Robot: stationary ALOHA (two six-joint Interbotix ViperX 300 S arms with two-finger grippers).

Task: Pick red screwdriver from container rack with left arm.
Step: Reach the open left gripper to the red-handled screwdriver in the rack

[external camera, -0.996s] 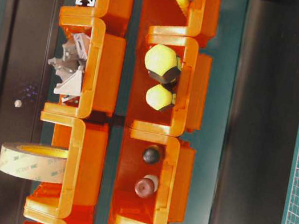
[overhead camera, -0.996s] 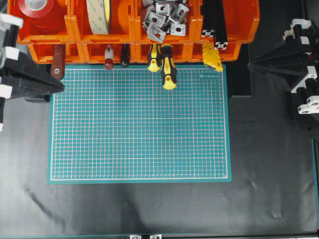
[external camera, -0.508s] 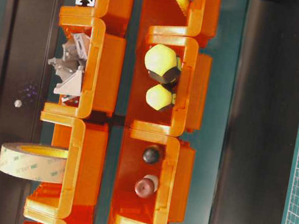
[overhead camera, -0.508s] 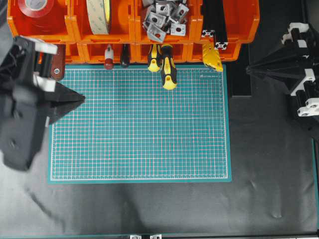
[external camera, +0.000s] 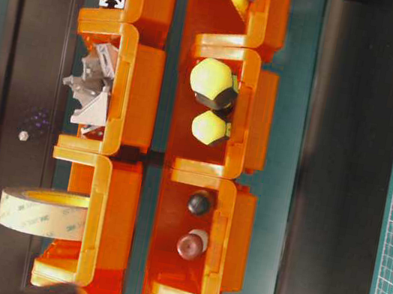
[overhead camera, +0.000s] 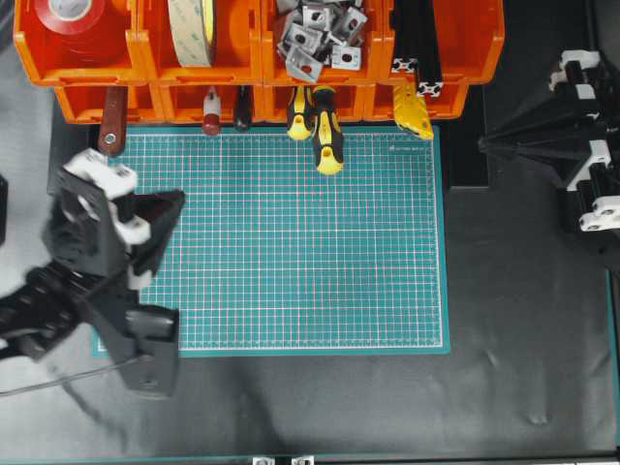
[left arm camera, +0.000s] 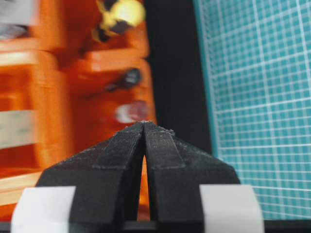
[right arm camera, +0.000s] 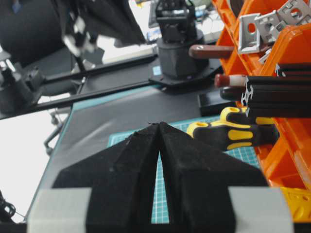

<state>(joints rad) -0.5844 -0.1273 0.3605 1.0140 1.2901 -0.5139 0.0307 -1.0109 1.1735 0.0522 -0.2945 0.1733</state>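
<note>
Next, I close my left gripper on the rounded end (overhead camera: pixel 211 122) (left arm camera: pixel 139 110) of the red screwdriver's handle, which sticks out toward the mat next to the black handle.
The red screwdriver (overhead camera: pixel 210 110) lies in a lower bin of the orange container rack (overhead camera: pixel 139 46), its red handle with a white band sticking out toward the mat. The table-level view shows its rounded end (external camera: pixel 190 246). It is blurred in the left wrist view (left arm camera: pixel 132 111) and small in the right wrist view (right arm camera: pixel 230 80). My left gripper (overhead camera: pixel 178 197) is shut and empty over the mat's left part, short of the rack, its tip pointing at the screwdriver's bin (left arm camera: pixel 144 123). My right gripper (overhead camera: pixel 481 145) is shut and empty at the far right (right arm camera: pixel 159 124).
Two yellow-and-black screwdrivers (overhead camera: pixel 326 136) stick out onto the green cutting mat (overhead camera: pixel 291 252). A dark-red flat handle (overhead camera: pixel 111 123) and a black handle (overhead camera: pixel 241 108) flank the red screwdriver. The upper bins hold tape rolls (overhead camera: pixel 192 29), metal brackets (overhead camera: pixel 315 34) and black profiles (overhead camera: pixel 417 44).
My left arm has swung in from the left edge onto the mat's left part, and its shut gripper now points up and right toward the rack. The right arm has barely moved.
</note>
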